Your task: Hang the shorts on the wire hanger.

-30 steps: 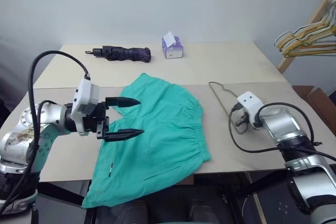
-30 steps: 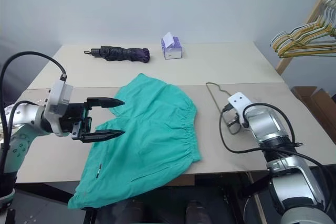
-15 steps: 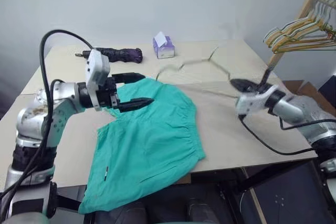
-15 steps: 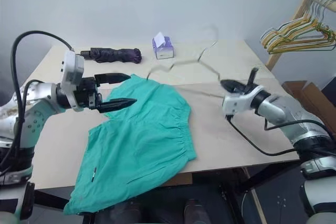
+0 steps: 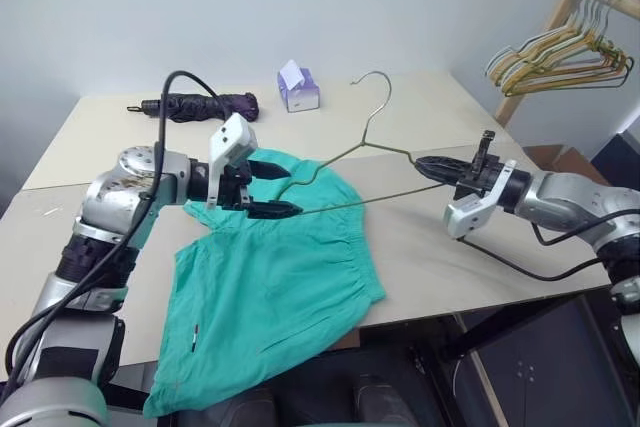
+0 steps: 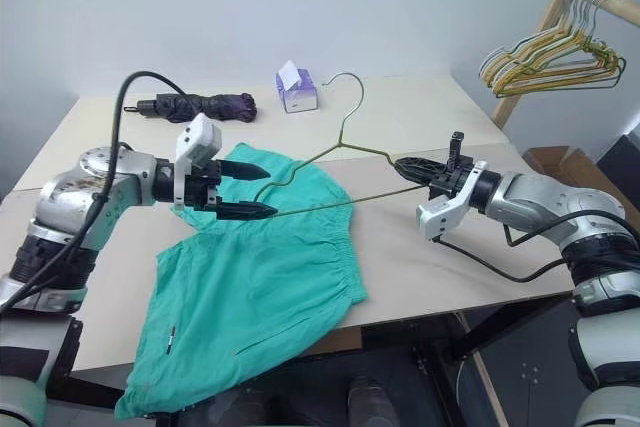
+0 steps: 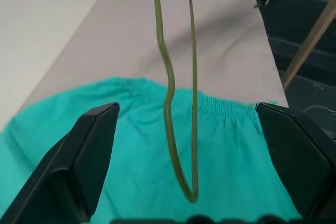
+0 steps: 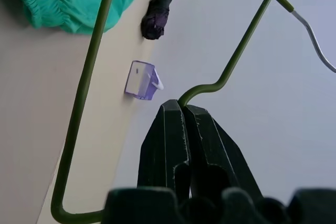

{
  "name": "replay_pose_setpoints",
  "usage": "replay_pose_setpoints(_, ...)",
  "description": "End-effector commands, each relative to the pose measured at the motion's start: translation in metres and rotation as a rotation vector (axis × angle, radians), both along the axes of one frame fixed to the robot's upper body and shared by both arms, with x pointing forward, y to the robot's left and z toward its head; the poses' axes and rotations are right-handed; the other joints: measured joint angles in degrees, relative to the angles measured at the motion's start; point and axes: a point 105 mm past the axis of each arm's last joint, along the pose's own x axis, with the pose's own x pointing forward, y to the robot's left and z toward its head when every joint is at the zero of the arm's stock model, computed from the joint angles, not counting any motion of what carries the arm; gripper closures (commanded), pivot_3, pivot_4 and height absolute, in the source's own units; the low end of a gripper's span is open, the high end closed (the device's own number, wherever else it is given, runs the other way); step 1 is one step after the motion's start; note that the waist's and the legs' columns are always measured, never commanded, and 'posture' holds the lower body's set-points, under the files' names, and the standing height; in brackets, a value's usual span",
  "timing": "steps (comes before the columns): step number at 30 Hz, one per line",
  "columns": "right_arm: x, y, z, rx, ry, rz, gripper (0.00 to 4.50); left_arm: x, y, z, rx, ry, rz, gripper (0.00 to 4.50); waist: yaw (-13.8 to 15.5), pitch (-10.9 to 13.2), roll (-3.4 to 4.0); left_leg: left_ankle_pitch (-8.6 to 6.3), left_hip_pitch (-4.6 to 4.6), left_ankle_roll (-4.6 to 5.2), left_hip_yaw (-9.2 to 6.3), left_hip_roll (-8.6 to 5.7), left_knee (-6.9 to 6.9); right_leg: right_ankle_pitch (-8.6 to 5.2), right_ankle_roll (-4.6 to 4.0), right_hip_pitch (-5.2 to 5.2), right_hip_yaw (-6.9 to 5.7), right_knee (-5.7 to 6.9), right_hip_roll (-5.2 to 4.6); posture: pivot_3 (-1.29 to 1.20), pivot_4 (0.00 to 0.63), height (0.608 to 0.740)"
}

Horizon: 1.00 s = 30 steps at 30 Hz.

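Observation:
I should steady the hanger with my left gripper, as my right gripper is only on its upper wire, while my right gripper takes the hanger's near corner [image 8: 61,211].
The teal-green shorts [image 5: 280,277] lie flat on the table, their lower edge hanging over the front edge. The wire hanger [image 5: 366,137] is held in the air above them, hook up. My right gripper [image 5: 420,167] is shut on the hanger's right corner, as the right wrist view shows with the wire [image 8: 89,82] running out from the closed fingertips. My left gripper [image 5: 277,190] is open over the shorts' far end. The hanger's left corner [image 7: 169,98] sits between its spread fingers [image 7: 89,156] without touching them.
A folded dark purple umbrella [image 5: 195,105] and a purple tissue box [image 5: 298,92] lie at the back of the table [image 5: 430,247]. A wooden rack with a bunch of pale hangers [image 5: 545,47] stands at the far right, beyond the table's edge.
My right gripper has lifted the hanger off the table, rolled it hook-up and swung it left. My left gripper has moved forward around its left corner. The camera view has shifted too.

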Motion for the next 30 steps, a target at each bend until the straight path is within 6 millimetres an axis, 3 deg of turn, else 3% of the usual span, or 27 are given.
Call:
replay_pose_setpoints(1, -0.002, 0.004, 0.031, 0.039, -0.096, 0.032, 4.48, 0.006, -0.007, 0.004, 0.013, -0.002, -0.005, 0.00, -0.2, 0.0, 0.00, 0.00, 0.00, 0.00, 0.00, -0.01, 0.00, 0.00, 0.00, 0.00, 0.00, 0.00, 0.00, -0.06, 0.000, 0.740)
replay_pose_setpoints(10, -0.004, 0.012, 0.038, 0.047, -0.121, 0.059, 4.48, 0.007, -0.017, -0.019, 0.091, 0.051, -0.040, 0.00, -0.8, 0.0, 0.01, 0.00, 0.03, 0.00, -0.02, -0.02, 0.01, 0.00, 0.00, 0.01, 0.01, 0.04, -0.01, -0.07, 0.000, 0.740)
replay_pose_setpoints(14, -0.006, 0.013, 0.039, 0.048, -0.126, 0.064, 4.50, 0.008, -0.019, -0.020, 0.085, 0.044, -0.036, 0.82, -0.9, 0.0, 0.01, 0.00, 0.02, 0.00, -0.03, -0.02, 0.02, 0.00, 0.00, 0.01, 0.01, 0.04, -0.01, -0.07, 0.000, 0.740)
replay_pose_setpoints(25, -0.004, 0.013, 0.044, 0.059, -0.145, 0.050, 4.50, 0.006, -0.018, -0.020, 0.085, 0.037, -0.045, 4.42, -1.8, 0.0, 0.01, 0.00, 0.03, 0.00, -0.06, -0.02, 0.03, 0.00, 0.00, 0.02, 0.01, 0.08, -0.02, -0.07, 0.000, 0.740)
replay_pose_setpoints(30, -0.006, 0.014, 0.043, 0.073, -0.129, 0.059, 4.50, 0.007, -0.015, -0.018, 0.078, 0.022, -0.023, 4.47, -1.9, 0.0, 0.01, 0.00, 0.03, 0.00, -0.07, -0.03, 0.03, 0.00, 0.01, 0.02, 0.01, 0.10, -0.02, -0.07, 0.000, 0.740)
